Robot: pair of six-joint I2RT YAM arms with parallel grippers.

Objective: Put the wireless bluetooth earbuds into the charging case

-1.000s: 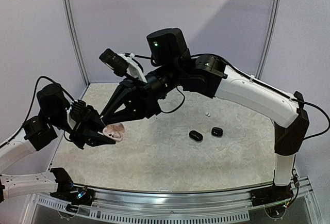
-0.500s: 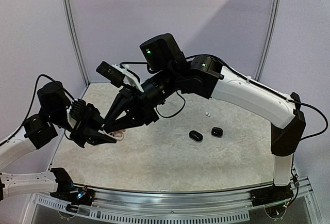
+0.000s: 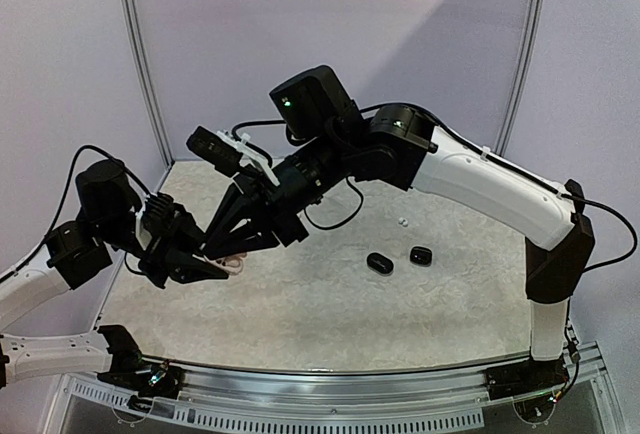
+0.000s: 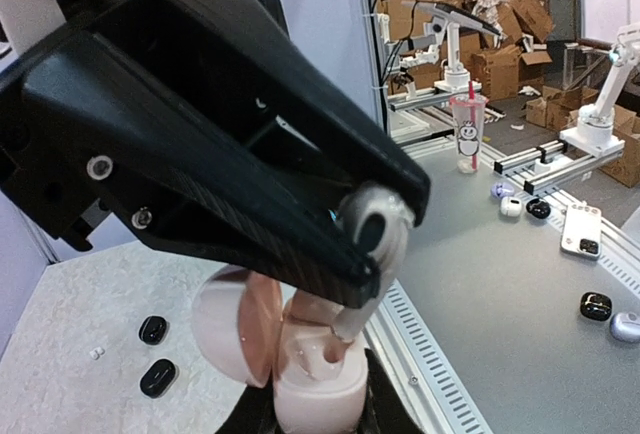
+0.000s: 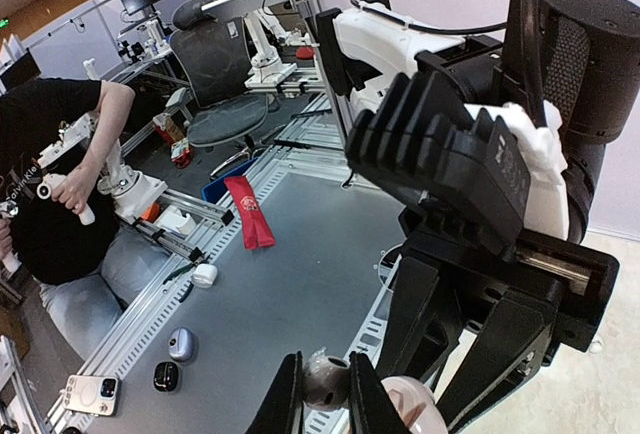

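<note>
The greyish-white earbud, now pinched at the case's socket, will go down from my right gripper onto the bare table (image 3: pixel 377 300) just in front of the more central black oval case.
My left gripper (image 3: pixel 213 267) is shut on the pale pink charging case (image 4: pixel 320 382), holding it upright off the table with its lid (image 4: pixel 222 322) swung open to the left. My right gripper (image 5: pixel 326 394) reaches down from above and is shut on a greyish-white earbud (image 4: pixel 377 226). The earbud's stem (image 4: pixel 354 320) points down, its tip at the right-hand socket of the case. In the right wrist view the earbud (image 5: pixel 327 378) sits pinched between the two fingers, just left of the case (image 5: pixel 415 406). From the top view the right fingers (image 3: pixel 235 229) hide most of the case (image 3: pixel 234 257).
Two black oval cases (image 3: pixel 379 263) (image 3: pixel 421 255) lie on the speckled table (image 3: pixel 330 304) right of centre. A tiny white earbud (image 3: pixel 401 222) rests farther back. The table's slotted metal rail (image 4: pixel 425 354) runs well below the held case.
The right arm has come down and to the left, bringing its fingers and the earbud over the open case. The left gripper and case have hardly moved.
</note>
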